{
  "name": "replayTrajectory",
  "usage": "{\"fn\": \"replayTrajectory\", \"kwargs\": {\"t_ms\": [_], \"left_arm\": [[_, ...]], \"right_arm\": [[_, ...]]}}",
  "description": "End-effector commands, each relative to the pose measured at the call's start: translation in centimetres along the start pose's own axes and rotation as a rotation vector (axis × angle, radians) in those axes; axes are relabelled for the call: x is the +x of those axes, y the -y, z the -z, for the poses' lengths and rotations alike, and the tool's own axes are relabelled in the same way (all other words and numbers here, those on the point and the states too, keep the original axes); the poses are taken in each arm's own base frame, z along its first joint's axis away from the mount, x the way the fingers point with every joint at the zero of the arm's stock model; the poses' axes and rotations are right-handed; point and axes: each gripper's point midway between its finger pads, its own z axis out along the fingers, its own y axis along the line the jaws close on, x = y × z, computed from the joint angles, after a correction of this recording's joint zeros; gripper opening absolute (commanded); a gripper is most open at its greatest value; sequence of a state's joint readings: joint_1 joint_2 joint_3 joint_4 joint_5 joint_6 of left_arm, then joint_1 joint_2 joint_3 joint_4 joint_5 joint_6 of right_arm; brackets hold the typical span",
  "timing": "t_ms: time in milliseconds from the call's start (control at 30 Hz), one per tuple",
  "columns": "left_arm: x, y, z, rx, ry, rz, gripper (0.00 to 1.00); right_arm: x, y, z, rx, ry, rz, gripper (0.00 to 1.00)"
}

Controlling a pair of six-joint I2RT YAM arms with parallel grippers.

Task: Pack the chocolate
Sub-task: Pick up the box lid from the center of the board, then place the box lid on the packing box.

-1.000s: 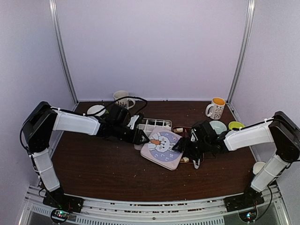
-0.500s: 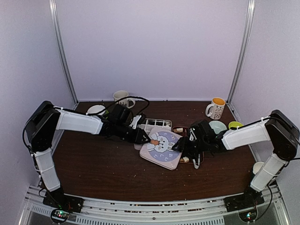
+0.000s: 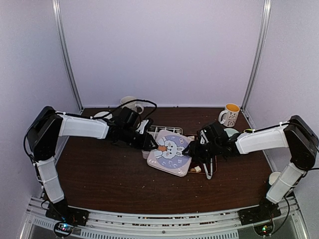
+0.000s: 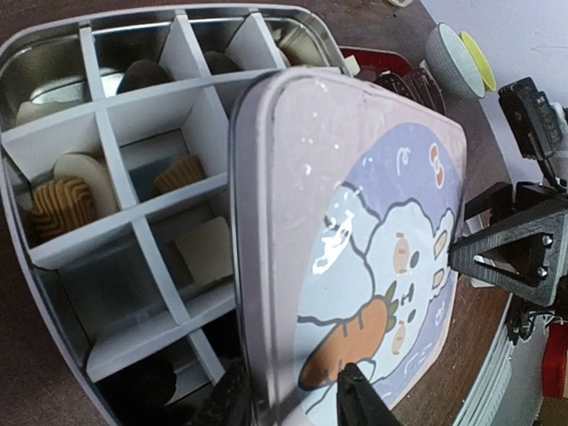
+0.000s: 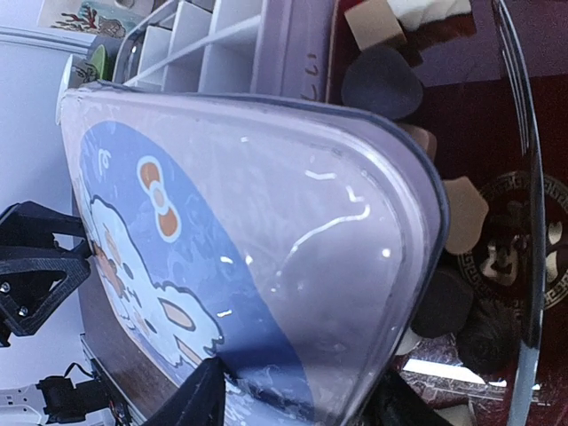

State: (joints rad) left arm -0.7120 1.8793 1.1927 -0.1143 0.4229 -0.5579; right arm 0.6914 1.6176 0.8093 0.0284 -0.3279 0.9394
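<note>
The lid hangs crooked and leaves the tin box's cells open, so I need to square it over the box before my left gripper opens and lets go of the lid's edge point(image 4: 253, 231).
A pale lilac tin lid point(image 3: 169, 152) with a bunny and carrot picture hangs tilted between both arms, partly over the divided tin box point(image 3: 164, 131). My left gripper point(image 4: 293, 395) is shut on the lid's point(image 4: 373, 231) near edge by the carrot. My right gripper point(image 5: 297, 404) is shut on the opposite corner of the lid point(image 5: 248, 222). In the box point(image 4: 115, 133), chocolate sits in several cells: a ridged tan piece point(image 4: 60, 206), a tan one point(image 4: 182, 173), a white one point(image 4: 209, 248). More chocolate, dark point(image 5: 382, 80) and tan point(image 5: 461, 213), lies on the dark red tray point(image 5: 497, 89) under the lid.
Metal tongs point(image 5: 524, 177) lie on the tray, by the right gripper point(image 3: 192, 149). Behind stand a white mug with an orange inside point(image 3: 230, 114), another mug point(image 3: 130, 103), a grey bowl point(image 3: 232, 132) and a green bowl point(image 3: 250, 133). A small white cup point(image 3: 275, 178) stands at the right edge.
Both grippers have kept their hold on the lid. The lid has shifted a little back toward the box, and both arms have drawn in with it.
</note>
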Motion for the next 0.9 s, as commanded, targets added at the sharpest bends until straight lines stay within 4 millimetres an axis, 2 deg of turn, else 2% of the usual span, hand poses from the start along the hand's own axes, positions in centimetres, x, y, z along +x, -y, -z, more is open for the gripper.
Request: {"fn": "replayTrajectory", "kwargs": {"t_ms": [0, 100, 233, 400, 567, 867], "left_arm": [[-4.3, 4.2, 1.4, 0.098, 0.080, -0.091, 0.36], [-6.1, 3.6, 1.7, 0.080, 0.107, -0.090, 0.36], [-7.6, 1.9, 1.8, 0.062, 0.128, -0.067, 0.35], [-8.9, -0.5, 1.5, 0.050, 0.128, -0.050, 0.35], [-9.5, -2.9, 1.6, 0.034, 0.130, -0.013, 0.35], [-8.4, -4.5, 1.7, 0.008, 0.108, 0.024, 0.34]], "right_arm": [[-3.2, -3.9, 0.8, -0.080, 0.078, 0.079, 0.53], [-4.3, -4.0, 0.4, -0.075, 0.077, 0.084, 0.53], [-6.1, -4.3, -0.2, -0.072, 0.088, 0.105, 0.54], [-8.8, -5.1, -1.6, -0.081, 0.067, 0.135, 0.53], [-10.4, -4.6, -2.8, -0.035, 0.047, 0.158, 0.55], [-9.9, -3.5, -4.6, -0.001, -0.044, 0.166, 0.57]]}}
